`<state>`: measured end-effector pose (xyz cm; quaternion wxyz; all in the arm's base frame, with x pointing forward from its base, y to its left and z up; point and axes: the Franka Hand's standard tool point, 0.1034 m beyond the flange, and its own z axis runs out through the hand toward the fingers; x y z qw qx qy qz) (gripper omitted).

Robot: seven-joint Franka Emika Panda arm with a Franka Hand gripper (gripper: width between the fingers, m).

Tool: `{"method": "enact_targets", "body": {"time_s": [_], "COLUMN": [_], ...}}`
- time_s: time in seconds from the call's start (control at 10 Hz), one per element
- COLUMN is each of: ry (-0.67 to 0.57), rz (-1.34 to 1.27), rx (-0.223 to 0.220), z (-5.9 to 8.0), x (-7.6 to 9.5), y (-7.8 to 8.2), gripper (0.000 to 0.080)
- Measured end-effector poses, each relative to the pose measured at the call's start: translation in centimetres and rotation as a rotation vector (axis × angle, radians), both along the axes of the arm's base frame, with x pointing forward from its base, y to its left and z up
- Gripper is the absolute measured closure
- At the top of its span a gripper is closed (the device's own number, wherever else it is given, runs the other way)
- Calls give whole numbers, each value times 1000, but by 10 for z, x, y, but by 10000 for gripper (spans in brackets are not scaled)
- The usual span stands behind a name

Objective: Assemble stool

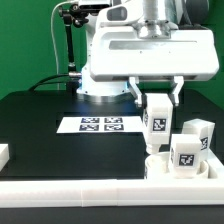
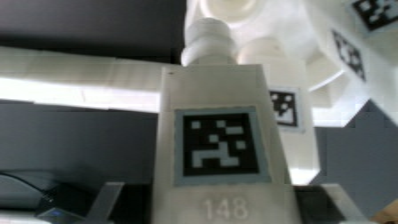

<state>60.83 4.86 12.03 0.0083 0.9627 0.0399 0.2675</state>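
Note:
The robot's gripper should release the white block leg standing upright on the round seat's free edge [image 1: 151,158] [image 2: 228,10], next to the front leg.
My gripper [image 1: 158,103] is shut on a white block leg [image 1: 157,116] and holds it upright above the round seat [image 1: 178,166] at the exterior view's right front. In the wrist view the held leg [image 2: 221,130] fills the middle, its black-and-white tag facing the camera, with a finger [image 2: 111,199] pressed against each side. Two more legs stand on or by the seat: one at its front [image 1: 185,152], one behind it to the right [image 1: 202,133]. The held leg's lower end hangs just over the seat; whether it touches is hidden.
The marker board [image 1: 98,125] lies flat on the black table behind the seat. White border rails run along the front edge [image 1: 90,188] and the exterior view's left edge [image 1: 4,155]. The arm's white base [image 1: 105,80] stands at the back.

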Motion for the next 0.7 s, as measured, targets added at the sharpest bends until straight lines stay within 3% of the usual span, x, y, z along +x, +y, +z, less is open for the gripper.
{"method": "enact_targets", "body": {"time_s": [0.7], "ry": [5], "rz": [20], "rx": [-2], "z": [-2], "x": [-1], "y": [10], "gripper": [459]}}
